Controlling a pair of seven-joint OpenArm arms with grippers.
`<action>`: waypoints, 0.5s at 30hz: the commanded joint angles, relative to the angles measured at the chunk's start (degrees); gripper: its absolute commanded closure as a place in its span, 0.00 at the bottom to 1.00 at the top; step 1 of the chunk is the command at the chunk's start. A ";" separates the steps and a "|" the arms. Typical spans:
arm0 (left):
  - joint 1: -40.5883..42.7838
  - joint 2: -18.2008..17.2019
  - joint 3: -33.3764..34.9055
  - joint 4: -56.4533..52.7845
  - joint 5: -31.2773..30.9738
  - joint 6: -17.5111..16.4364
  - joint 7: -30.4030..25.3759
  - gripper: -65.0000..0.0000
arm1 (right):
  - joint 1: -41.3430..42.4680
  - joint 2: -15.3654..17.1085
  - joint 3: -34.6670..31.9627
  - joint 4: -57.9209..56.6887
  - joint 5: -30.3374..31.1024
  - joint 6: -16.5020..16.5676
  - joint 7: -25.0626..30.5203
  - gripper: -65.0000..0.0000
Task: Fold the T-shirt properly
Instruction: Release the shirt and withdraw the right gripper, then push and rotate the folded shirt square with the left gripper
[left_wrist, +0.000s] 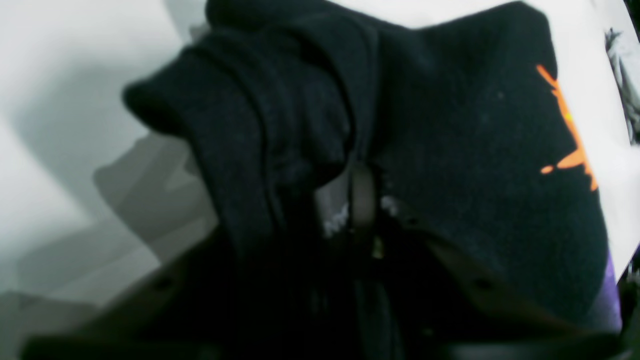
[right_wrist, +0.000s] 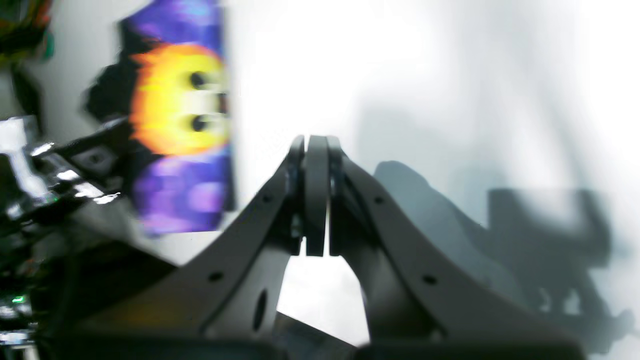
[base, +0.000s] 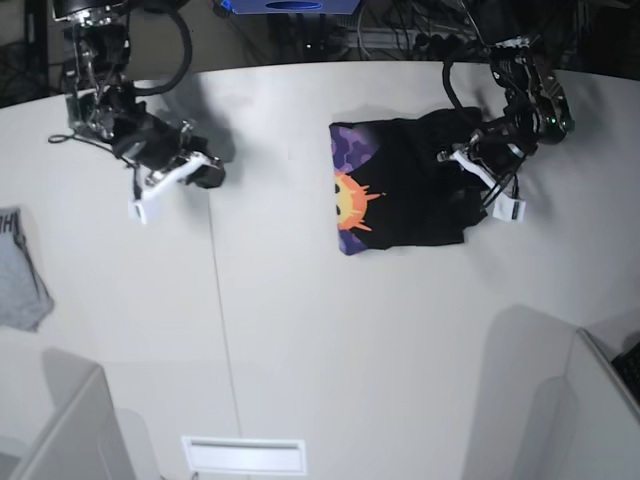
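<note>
Next, my left gripper should move and turn the black T-shirt on the white table, then let go of it at the end opposite the sun print.
The black T-shirt (base: 415, 190) lies on the white table (base: 300, 330), partly folded, with its purple and orange sun print (base: 350, 200) showing along its left edge. My left gripper (base: 465, 178) is at the shirt's right side. In the left wrist view the gripper (left_wrist: 362, 200) is shut on a bunched fold of the black T-shirt (left_wrist: 450, 150), which drapes over the fingers. My right gripper (base: 210, 174) is far to the left of the shirt, shut and empty, as the right wrist view shows (right_wrist: 316, 145). That view also shows the shirt's print (right_wrist: 175, 125), blurred.
A small grey garment with dark lettering (base: 20, 270) lies at the table's left edge. Grey partition panels stand at the front left (base: 60, 420) and front right (base: 560, 400). A white slot (base: 243, 455) sits at the front edge. Cables (base: 400, 35) crowd the back.
</note>
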 joint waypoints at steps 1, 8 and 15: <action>-0.34 -1.18 2.12 -0.57 3.77 1.41 2.90 1.00 | -0.28 0.14 2.17 0.97 1.01 2.11 1.16 1.00; -3.68 -8.47 17.24 -0.75 3.77 2.82 2.90 1.00 | -7.05 -0.65 13.42 0.79 1.01 7.65 1.16 1.00; -13.62 -17.35 42.29 -0.75 3.77 2.82 2.90 1.00 | -9.51 -0.74 18.61 0.53 1.01 9.15 1.16 1.00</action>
